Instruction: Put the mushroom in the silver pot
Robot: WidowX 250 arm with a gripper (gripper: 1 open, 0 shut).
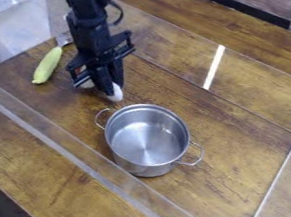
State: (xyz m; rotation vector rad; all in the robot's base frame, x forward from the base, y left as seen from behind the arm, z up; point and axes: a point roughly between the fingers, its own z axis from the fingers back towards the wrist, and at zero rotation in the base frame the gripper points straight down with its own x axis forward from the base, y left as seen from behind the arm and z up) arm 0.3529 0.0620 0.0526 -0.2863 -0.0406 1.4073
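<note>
Next, my gripper lets go of the mushroom inside the empty silver pot (161, 134), between the pot's small loop handles.
The mushroom (111, 92) lies on the wooden table just up-left of the silver pot (148, 139). Only its white stem end shows; the cap is hidden behind the black fingers. My gripper (100, 82) points steeply down, and its fingers are shut on the mushroom. The silver pot stands upright and empty, with two small loop handles and no lid. It is a short gap from the gripper, to its lower right.
A slim yellow-green vegetable (46, 63) lies to the left of the gripper. Low clear plastic walls (50, 133) fence the wooden work area at the front, and a taller clear panel (248, 64) stands at the back.
</note>
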